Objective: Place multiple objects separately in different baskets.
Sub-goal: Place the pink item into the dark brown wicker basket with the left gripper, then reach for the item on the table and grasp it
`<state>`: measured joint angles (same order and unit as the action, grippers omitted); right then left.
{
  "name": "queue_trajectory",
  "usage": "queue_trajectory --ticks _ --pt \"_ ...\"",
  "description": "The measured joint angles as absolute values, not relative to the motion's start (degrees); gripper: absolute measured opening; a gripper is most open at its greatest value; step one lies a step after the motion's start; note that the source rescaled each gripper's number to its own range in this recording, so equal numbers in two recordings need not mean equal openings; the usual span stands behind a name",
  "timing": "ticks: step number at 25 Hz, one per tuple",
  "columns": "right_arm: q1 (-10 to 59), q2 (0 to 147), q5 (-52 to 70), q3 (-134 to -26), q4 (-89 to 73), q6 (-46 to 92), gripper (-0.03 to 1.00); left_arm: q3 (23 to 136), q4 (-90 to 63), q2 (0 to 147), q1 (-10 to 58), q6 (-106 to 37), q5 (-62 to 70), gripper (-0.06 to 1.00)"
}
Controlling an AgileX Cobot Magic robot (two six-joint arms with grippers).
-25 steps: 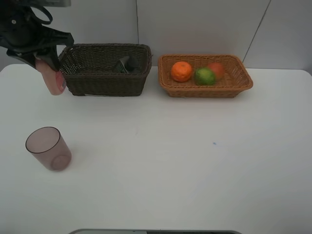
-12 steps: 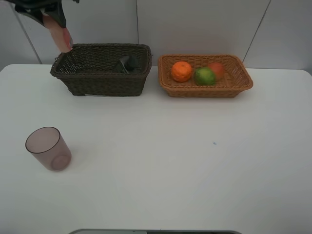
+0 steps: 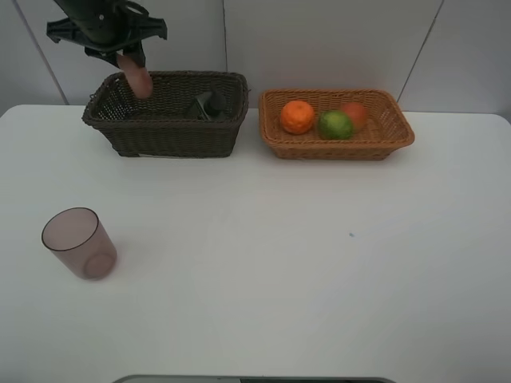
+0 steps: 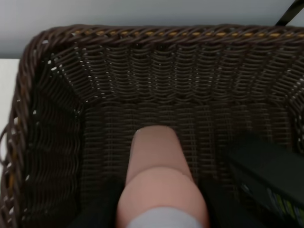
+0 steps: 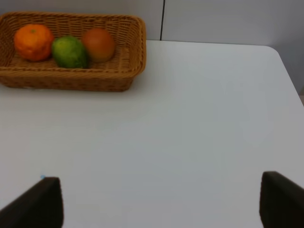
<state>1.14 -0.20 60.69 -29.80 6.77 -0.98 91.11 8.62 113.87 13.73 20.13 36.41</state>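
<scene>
I need to release the pink bottle, now held tilted over that basket, from my left gripper, setting it on the dark brown basket's bare bottom [image 3: 150, 116] [image 4: 161, 190], beside the dark grey box.
My left gripper [image 3: 121, 49] is shut on the pink bottle [image 3: 138, 80] and holds it tilted over the left end of the dark brown basket [image 3: 176, 137]. In the left wrist view the pink bottle [image 4: 159, 178] hangs above the basket's floor [image 4: 142, 118], with the dark grey box [image 4: 266, 173] lying beside it inside. The dark grey box [image 3: 206, 104] lies in the basket's right half. The orange [image 3: 297, 116], green fruit [image 3: 336, 124] and peach [image 3: 356, 114] lie in the light tan basket [image 3: 335, 149]. The mauve cup [image 3: 80, 243] stands on the table at the front left. My right gripper [image 5: 161, 204] is open and empty above bare table.
The two baskets stand side by side at the back of the white table [image 3: 279, 263], close to the wall. The right wrist view shows the tan basket [image 5: 71, 80] with the three fruits, and the table's right edge [image 5: 285, 76].
My left gripper carried the pink bottle from beside the dark basket's left end to over the basket's inside. The cup and fruits have not moved.
</scene>
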Motion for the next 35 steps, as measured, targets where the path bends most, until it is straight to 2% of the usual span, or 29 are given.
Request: queue_trajectory --ticks 11,26,27,31,35 --pt "1.1 -0.2 60.7 -29.8 6.8 -1.0 0.79 91.2 8.6 123.7 13.5 20.3 31.0 0.39" --pt "1.1 -0.2 60.7 -29.8 6.8 -1.0 0.79 91.2 6.3 124.7 12.9 16.2 31.0 0.4" --pt "1.1 -0.2 60.7 -29.8 6.8 -1.0 0.79 91.2 6.2 124.7 12.9 16.1 31.0 0.44" --pt "1.1 -0.2 60.7 -29.8 6.8 -1.0 0.79 91.2 5.9 124.7 12.9 16.0 31.0 0.75" --pt "1.1 -0.2 60.7 -29.8 6.8 -1.0 0.79 91.2 5.8 124.6 12.9 16.0 31.0 0.82"
